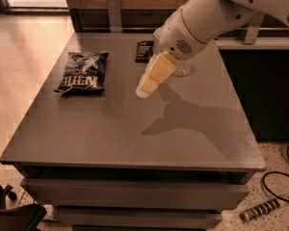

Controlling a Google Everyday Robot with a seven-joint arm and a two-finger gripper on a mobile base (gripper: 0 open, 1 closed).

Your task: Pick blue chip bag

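Observation:
Next, I move my gripper to the middle of the blue chip bag (81, 77) and close it there, pinching the bag between its fingers.
The blue chip bag (82, 71), dark navy with white "KETTLE" lettering, lies flat on the grey table (111, 129) at its far left. My gripper (143, 90) hangs above the middle of the table on the white arm that comes in from the upper right. It is to the right of the bag, about a bag's width away, and touches nothing. Its pale yellow fingers (154, 76) point down and to the left.
A small flat black bar packet (144, 51) lies at the back of the table, behind the gripper. A clear round object (183, 69) stands just right of the gripper under the arm. Dark cabinets stand to the right, with cables on the floor at lower right.

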